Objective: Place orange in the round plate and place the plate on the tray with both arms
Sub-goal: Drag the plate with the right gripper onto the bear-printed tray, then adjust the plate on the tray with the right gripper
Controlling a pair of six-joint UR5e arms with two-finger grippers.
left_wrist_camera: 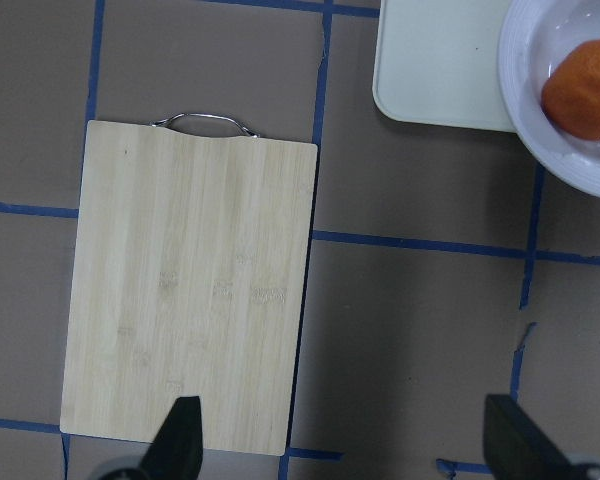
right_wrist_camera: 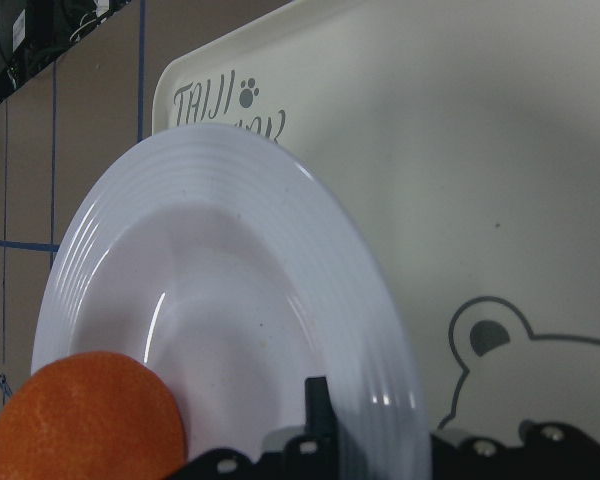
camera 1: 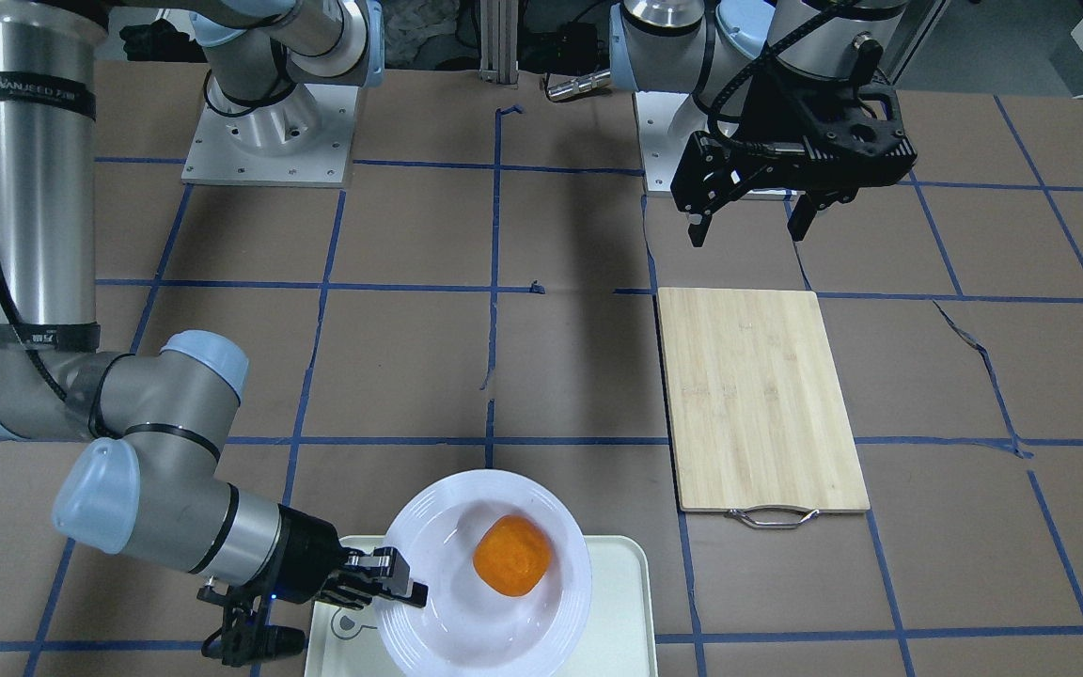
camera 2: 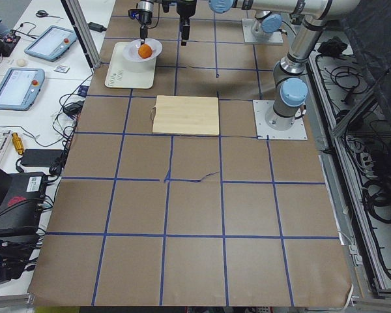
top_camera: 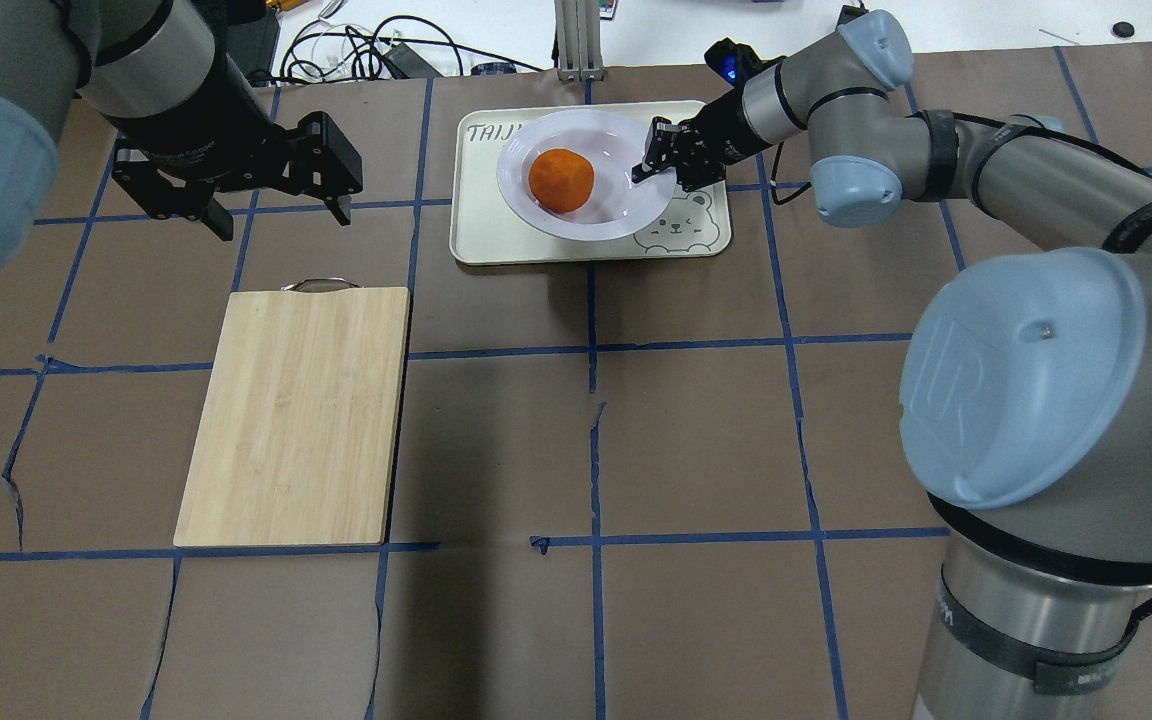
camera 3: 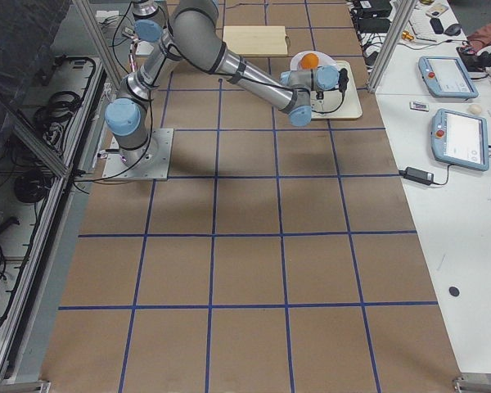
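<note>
My right gripper should set the white round plate down on the cream tray [camera 1: 473, 621], close to the tray's bear-face corner.
The orange [camera 1: 511, 555] [top_camera: 561, 180] [right_wrist_camera: 90, 415] lies in the sunken centre of the white round plate [camera 1: 466, 630] [top_camera: 576, 225] [right_wrist_camera: 280, 280]. The plate sits over the cream tray [camera 1: 617, 574] [top_camera: 481, 230] [right_wrist_camera: 460, 150], beside its bear-face corner. I cannot tell whether the plate rests on the tray. My right gripper [camera 1: 410, 585] [top_camera: 652, 165] [right_wrist_camera: 318, 430] is shut on the plate's rim, one finger lying on top of it. My left gripper [camera 1: 748, 233] [top_camera: 281, 222] [left_wrist_camera: 345, 440] hangs open and empty above the table, away from the tray. In the left wrist view the orange [left_wrist_camera: 583, 88] and plate [left_wrist_camera: 540, 150] show at the top right.
A bamboo cutting board [camera 1: 762, 400] [top_camera: 301, 410] [left_wrist_camera: 190, 290] with a metal handle lies flat below the left gripper's side of the table. The brown table surface carries a grid of blue tape. Tablets and cables lie on a side bench beyond the tray.
</note>
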